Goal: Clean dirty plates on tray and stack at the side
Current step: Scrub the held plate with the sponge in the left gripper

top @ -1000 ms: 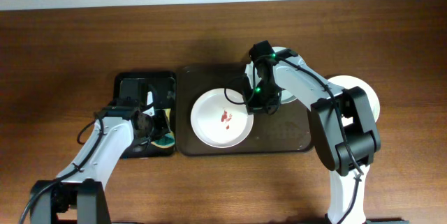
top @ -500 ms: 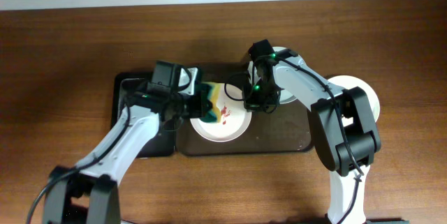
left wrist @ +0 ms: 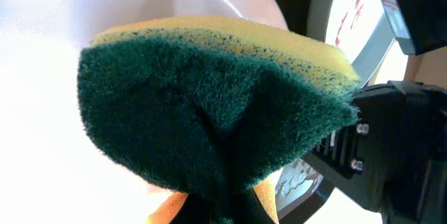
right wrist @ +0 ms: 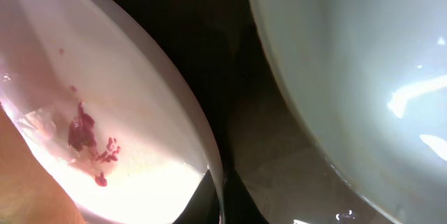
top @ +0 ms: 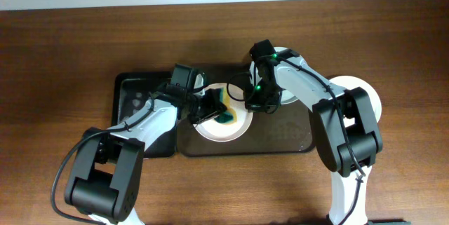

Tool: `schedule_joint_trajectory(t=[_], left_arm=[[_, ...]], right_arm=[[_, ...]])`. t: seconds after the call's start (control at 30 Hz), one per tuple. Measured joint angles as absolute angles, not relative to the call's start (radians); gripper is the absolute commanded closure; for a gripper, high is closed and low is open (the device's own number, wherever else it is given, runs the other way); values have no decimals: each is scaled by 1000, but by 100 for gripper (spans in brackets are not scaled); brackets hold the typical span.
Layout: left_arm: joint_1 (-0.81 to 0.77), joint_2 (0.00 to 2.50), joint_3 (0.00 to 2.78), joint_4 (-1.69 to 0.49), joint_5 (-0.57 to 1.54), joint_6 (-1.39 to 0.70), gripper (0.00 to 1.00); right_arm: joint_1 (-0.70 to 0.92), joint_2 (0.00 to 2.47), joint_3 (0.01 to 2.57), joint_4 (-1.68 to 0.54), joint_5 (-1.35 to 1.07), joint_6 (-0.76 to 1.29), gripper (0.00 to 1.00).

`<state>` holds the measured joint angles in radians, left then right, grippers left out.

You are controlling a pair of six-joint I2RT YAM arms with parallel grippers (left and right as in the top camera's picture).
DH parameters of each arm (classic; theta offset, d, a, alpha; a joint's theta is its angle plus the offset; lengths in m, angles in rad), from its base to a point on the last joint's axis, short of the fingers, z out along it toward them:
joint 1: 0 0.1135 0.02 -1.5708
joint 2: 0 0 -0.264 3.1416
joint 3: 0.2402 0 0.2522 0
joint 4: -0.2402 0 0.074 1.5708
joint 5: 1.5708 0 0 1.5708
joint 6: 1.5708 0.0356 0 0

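The robot's left gripper will release the green and yellow sponge in the black tray (top: 154, 124) near the brown tray.
A white plate (top: 235, 128) lies on the left half of the dark brown tray (top: 280, 144). My left gripper (top: 205, 106) is shut on a green and yellow sponge (top: 224, 106) and presses it on the plate's middle. The sponge (left wrist: 209, 105) fills the left wrist view, green side toward the camera. My right gripper (top: 254, 102) is shut on the plate's right rim. In the right wrist view the rim (right wrist: 202, 147) runs between the fingers (right wrist: 218, 203), and red smears (right wrist: 87, 137) show on the plate. A second plate (right wrist: 349, 77) lies close beside it, mostly hidden under my right arm from overhead.
A smaller glossy black tray (top: 133, 92) sits left of the brown tray, under my left arm. Another white plate (top: 368, 95) lies on the bare table to the right of the brown tray, partly hidden by my right arm.
My left arm swung from the black tray over to the plate with the sponge, then slid the sponge onto the plate's middle. My right arm has not moved.
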<state>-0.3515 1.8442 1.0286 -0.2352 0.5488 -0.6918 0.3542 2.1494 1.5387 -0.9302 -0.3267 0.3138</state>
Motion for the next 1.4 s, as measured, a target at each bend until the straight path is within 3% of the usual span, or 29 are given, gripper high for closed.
schedule_joint_trajectory(t=[0.23,0.47,0.6,1.07,1.27,1.4], left_arm=[[-427,1906,1029,-176,454,-705,100],[-418,1875,1085,-400,219,-654,100],[-395,1822,1092,-423,189,-556,100],[-448,1911,1097,-194,280,-611,100],[-440,1906,1132,-390,198,-606,100],[-421,1758,1127,-522,154,-466,100]], right_arm=[[354,2149,1539,-931,-327,314,96],[368,2149,1539,-931,-336,315,96],[367,2149,1539,-947,-337,315,95],[366,2149,1539,-953,-333,315,95],[367,2149,1539,-958,-334,315,95],[367,2149,1539,-962,-330,315,90]])
